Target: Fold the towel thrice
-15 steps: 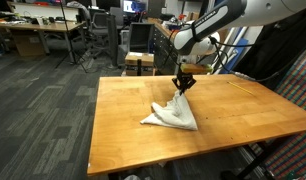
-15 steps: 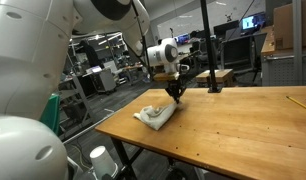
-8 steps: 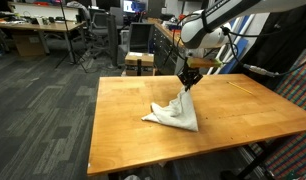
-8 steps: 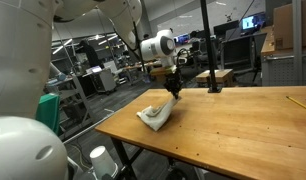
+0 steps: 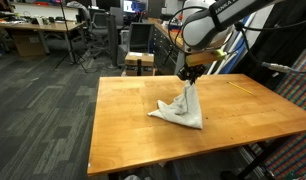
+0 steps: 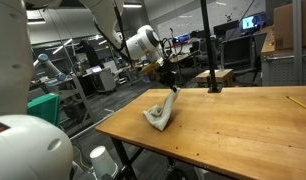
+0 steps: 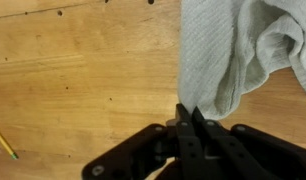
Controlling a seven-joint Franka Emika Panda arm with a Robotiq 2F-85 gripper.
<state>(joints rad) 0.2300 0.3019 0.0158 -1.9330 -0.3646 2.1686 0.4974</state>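
Observation:
My gripper needs to let go of the raised corner at the far edge of the white towel's bunched part point(image 5: 167, 103).
The white towel point(image 5: 183, 108) hangs in a stretched peak from my gripper point(image 5: 190, 80), with its lower part still bunched on the orange-brown table point(image 5: 123, 115). From the opposite side, the towel point(image 6: 161, 112) drapes down from the gripper point(image 6: 171, 90) near the table's left end. In the wrist view the towel point(image 7: 228, 50) fills the upper right, and its edge runs down into the gripper point(image 7: 189, 112), whose jaws are shut on the cloth.
A yellow pencil point(image 7: 5, 142) lies on the wood, also seen as a thin pencil point(image 6: 298, 101) at the far right. A black stand point(image 6: 206, 45) rises behind the table. Chairs and desks fill the room beyond.
The gripper has risen and moved along the table with the towel corner, pulling the cloth up into a taller peak and dragging its bunched part after it.

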